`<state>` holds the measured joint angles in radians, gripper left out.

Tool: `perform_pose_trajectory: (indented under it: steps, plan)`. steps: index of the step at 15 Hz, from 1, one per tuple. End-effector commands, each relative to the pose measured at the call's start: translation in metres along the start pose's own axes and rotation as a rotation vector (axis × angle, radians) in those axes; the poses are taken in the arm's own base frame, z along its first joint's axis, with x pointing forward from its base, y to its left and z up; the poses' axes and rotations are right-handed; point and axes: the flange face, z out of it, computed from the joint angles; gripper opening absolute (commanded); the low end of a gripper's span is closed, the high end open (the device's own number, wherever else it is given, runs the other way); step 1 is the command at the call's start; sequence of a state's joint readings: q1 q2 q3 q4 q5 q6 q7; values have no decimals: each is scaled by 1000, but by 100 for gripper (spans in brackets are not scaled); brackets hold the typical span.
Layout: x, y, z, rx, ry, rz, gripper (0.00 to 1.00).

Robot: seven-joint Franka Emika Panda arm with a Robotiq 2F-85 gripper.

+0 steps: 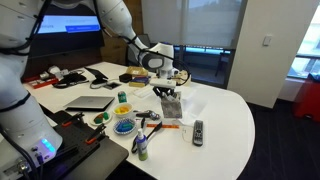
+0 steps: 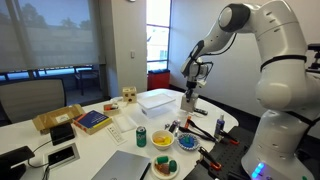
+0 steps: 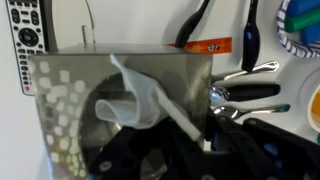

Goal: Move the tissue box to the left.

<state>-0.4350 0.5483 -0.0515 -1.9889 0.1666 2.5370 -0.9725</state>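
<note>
I should release the tissue box on the table (image 1: pixel 143 104) between the green can and the large white box.
The tissue box (image 3: pixel 80 100) is grey and white, mottled, with a white tissue sticking out of its top; it fills most of the wrist view. In both exterior views it is held up above the white table (image 1: pixel 225 110), directly under the arm (image 1: pixel 168 106) (image 2: pixel 190 107). My gripper (image 3: pixel 190 140) is down on the box's top, with one dark finger at the opening and the other outside the box's side wall, closed on that wall. The gripper shows above the box in both exterior views (image 1: pixel 169 90) (image 2: pixel 191 92).
A remote (image 1: pixel 198 131) lies near the box, also in the wrist view (image 3: pixel 27 40). Spoons and other kitchen utensils lie beside the box. A large white box (image 2: pixel 160 100), a tan wooden cube (image 2: pixel 128 95), a green can (image 2: pixel 141 137), a laptop (image 1: pixel 90 102) and bowls (image 1: pixel 124 127) crowd the table.
</note>
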Motion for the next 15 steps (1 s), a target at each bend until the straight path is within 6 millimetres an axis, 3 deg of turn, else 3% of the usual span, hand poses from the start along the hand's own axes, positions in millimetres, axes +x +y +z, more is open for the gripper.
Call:
perform_pose_trajectory:
  steps: [1, 5, 10, 15]
  plan:
    - [30, -36, -22, 36, -25, -92, 2]
    - [70, -81, -18, 76, -86, -222, 2]
    - [123, -143, 3, 85, -154, -375, 2]
    - [161, -191, 27, 90, -192, -480, 2]
